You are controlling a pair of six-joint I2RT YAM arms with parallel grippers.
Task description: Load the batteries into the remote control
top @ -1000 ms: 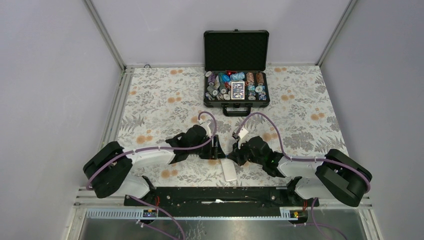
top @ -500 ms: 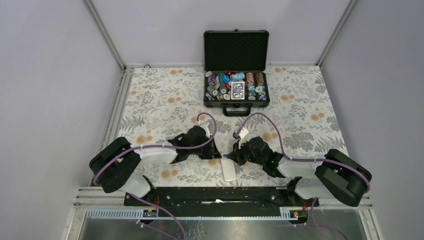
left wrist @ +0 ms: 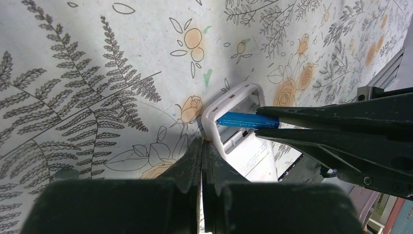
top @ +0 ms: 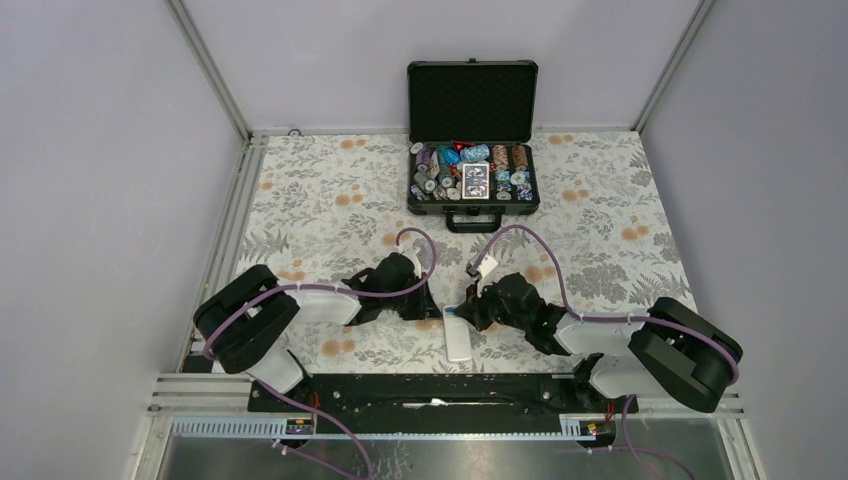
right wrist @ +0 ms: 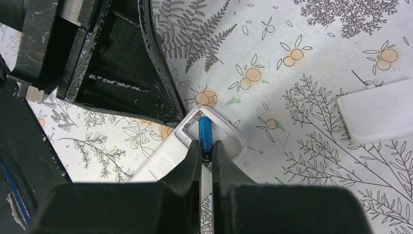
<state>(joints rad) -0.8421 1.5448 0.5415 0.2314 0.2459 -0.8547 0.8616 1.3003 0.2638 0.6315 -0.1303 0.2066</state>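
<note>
The blue battery slants into the remote control's compartment with its held end high, so next I open my right gripper, back off and grab that end [right wrist: 207, 155] lower down.
The white remote control [top: 459, 342] lies back-up on the floral cloth between the arms, with its battery compartment [left wrist: 233, 109] open. My right gripper [right wrist: 206, 148] is shut on one end of a blue battery [right wrist: 205, 132]. The battery's other end reaches into the compartment at a slant. In the left wrist view, the battery [left wrist: 241, 120] sticks out from the right gripper's dark fingertips [left wrist: 267, 113]. My left gripper [left wrist: 202, 142] is shut and holds nothing. Its tips touch the rim at the remote's [left wrist: 255, 163] compartment end.
An open black case [top: 472, 150] with chips and a card deck stands at the back of the table. A flat white piece [right wrist: 377, 117] lies on the cloth beside the remote. Grey walls and metal rails enclose the table.
The left gripper's jaws have closed from open to shut beside the remote, and the left arm's shoulder has swung to the right. The right gripper still holds the battery in the same place.
</note>
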